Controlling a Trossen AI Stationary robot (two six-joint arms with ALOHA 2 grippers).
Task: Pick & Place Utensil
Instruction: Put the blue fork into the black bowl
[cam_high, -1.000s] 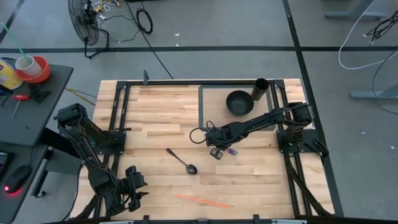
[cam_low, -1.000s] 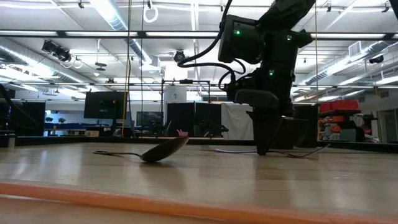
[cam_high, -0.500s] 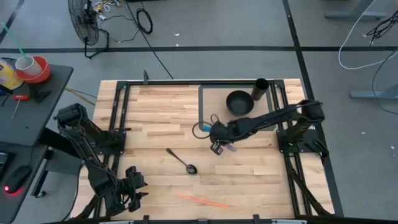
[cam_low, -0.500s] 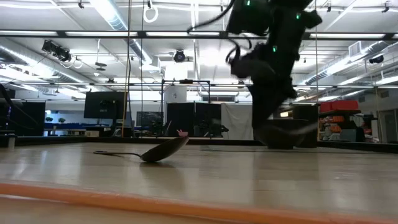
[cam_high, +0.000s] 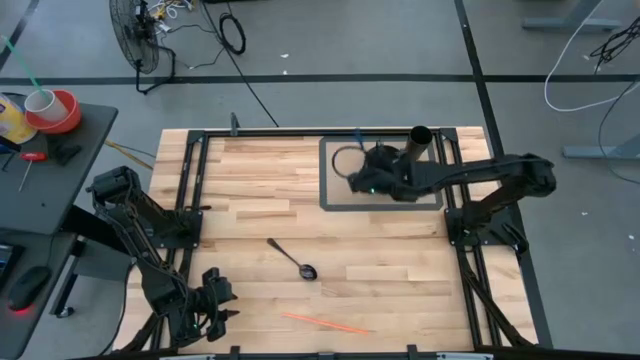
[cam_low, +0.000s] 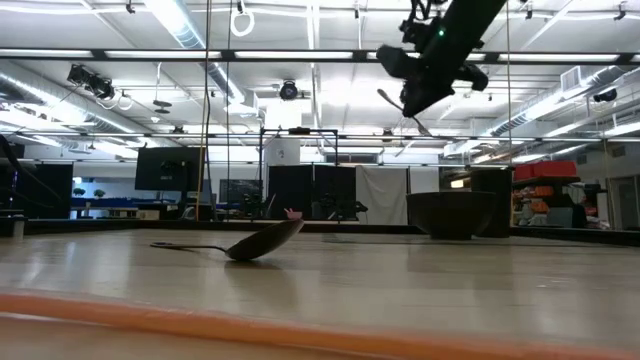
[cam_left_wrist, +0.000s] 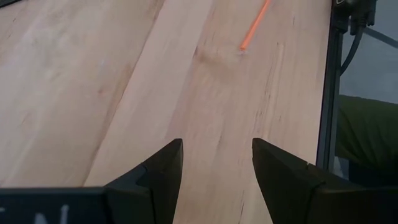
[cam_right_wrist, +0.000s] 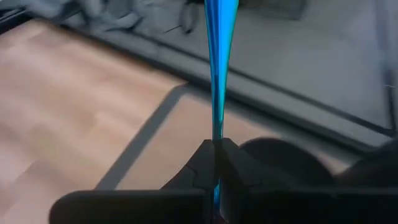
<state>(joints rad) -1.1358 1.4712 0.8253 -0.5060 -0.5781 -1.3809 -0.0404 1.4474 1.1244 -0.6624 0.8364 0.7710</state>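
Next, my right gripper lets go of the blue utensil inside the dark bowl (cam_high: 385, 167) (cam_right_wrist: 283, 173) on the mat, next to the dark cup.
My right gripper (cam_high: 368, 160) hangs high over the dark-edged mat (cam_high: 324, 190) at the table's far right. It is shut on a thin blue iridescent utensil (cam_right_wrist: 219, 56). The dark bowl (cam_low: 450, 213) stands on the mat below it, with a dark cup (cam_high: 420, 140) beside it. A dark spoon (cam_high: 293, 258) lies mid-table, its handle on the wood and its bowl end tilted up a little. My left gripper (cam_left_wrist: 214, 165) is open and low at the near left corner, touching nothing. My right gripper pinches the blue utensil between its two shut fingers (cam_right_wrist: 202, 158), and the utensil shows edge-on. A long stretch (cam_right_wrist: 216, 127) runs forward past the fingertips. The utensil is lifted clear of the table and sits tilted in the hold (cam_low: 390, 99). Which end the fingers have, I cannot tell.
An orange straw (cam_high: 325, 322) lies near the table's near edge, ahead of my left gripper (cam_left_wrist: 254, 25). A black frame (cam_high: 190, 170) borders the table. A cable loop (cam_high: 345, 160) hangs off the right arm. Bare wood stretches between the spoon and the mat.
My right gripper, shut on the blue utensil, has risen from the table surface right of the spoon. It has swung toward the far edge and now sits high above the bowl on the mat. The utensil has come up off the wood with it.
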